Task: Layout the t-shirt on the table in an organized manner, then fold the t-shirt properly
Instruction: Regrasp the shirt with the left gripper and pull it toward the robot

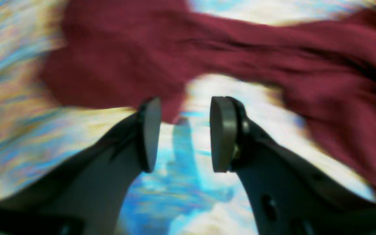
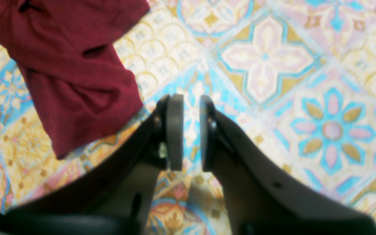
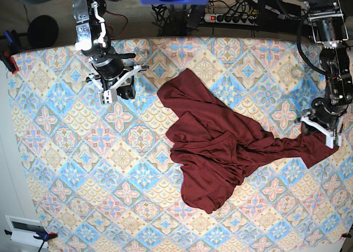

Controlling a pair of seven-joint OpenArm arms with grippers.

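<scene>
My left gripper closes next on the middle fold's corner (image 3: 187, 115) (image 2: 86, 49) of the dark maroon t-shirt, where that fold lies on top of the t-shirt's far flap.
The dark maroon t-shirt (image 3: 215, 147) lies crumpled right of the table's (image 3: 83, 153) middle, with one strip pulled out toward the right edge. My left gripper (image 3: 319, 129) hovers at the end of that strip. In the blurred left wrist view, the left gripper (image 1: 186, 101) is open with nothing between its pads, and the t-shirt (image 1: 126, 55) lies just past the fingertips. My right gripper (image 3: 116, 89) is at the far left of the table, away from the garment. Seen from its wrist, the right gripper (image 2: 190, 98) has a narrow empty gap, and a t-shirt (image 2: 70, 75) fold lies to its upper left.
A power strip (image 3: 231, 17) and cables run behind the table's far edge. A black round object (image 3: 41, 31) sits off the far left corner. The table's right edge is close to my left gripper. Patterned cloth (image 2: 273, 65) lies bare under my right gripper.
</scene>
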